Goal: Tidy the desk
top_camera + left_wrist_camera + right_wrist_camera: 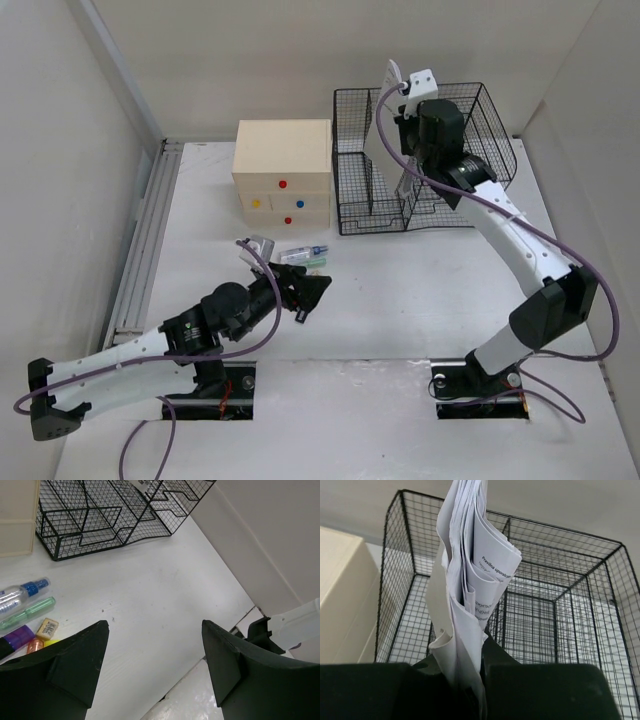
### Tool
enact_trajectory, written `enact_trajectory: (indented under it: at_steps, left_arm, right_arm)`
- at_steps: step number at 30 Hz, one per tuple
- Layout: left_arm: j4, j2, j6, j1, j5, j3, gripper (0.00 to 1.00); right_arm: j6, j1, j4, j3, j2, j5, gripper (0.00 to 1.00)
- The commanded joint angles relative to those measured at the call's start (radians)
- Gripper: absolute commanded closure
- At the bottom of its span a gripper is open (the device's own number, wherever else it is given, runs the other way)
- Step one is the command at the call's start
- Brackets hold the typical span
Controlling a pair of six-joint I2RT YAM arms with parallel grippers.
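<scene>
I should use my right gripper to release the printed papers, now held above the mesh compartments, upright in the narrow middle slot of the black wire-mesh organizer (381, 164) (471, 622).
The white desk (420, 290) carries a black wire-mesh organizer (440, 205) at the back right. My right gripper (405, 150) hangs over the organizer and is shut on a bundle of printed papers (470, 580). The papers stand upright between its jaws (472, 680), above the mesh compartments (545, 620). My left gripper (310, 293) is low over the middle of the desk, open and empty (155, 645). Just behind and under it lie small items: a clear bottle with a blue cap (20, 594), a green tube (27, 612), an eraser (47, 628) and a purple piece (17, 636).
A beige wooden drawer box (283, 170) with coloured knobs stands left of the organizer. A ridged metal rail (140, 250) runs along the desk's left side. Walls close in on the left, back and right. The arm bases sit at the near edge.
</scene>
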Motion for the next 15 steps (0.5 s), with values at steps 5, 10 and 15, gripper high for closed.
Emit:
enact_trajectory:
  at_steps: [5, 10, 15]
  left_arm:
    - [0.008, -0.013, 0.006, -0.006, -0.026, -0.017, 0.29]
    - [0.008, -0.013, 0.015, -0.006, -0.026, -0.027, 0.29]
    - [0.017, -0.013, 0.015, -0.006, -0.026, -0.036, 0.29]
  right_arm:
    - [0.011, 0.063, 0.212, 0.057, -0.042, 0.248, 1.0]
    - [-0.029, 0.087, 0.221, 0.07, -0.077, 0.274, 1.0]
    - [-0.057, 0.087, 0.241, 0.059, -0.077, 0.317, 1.0]
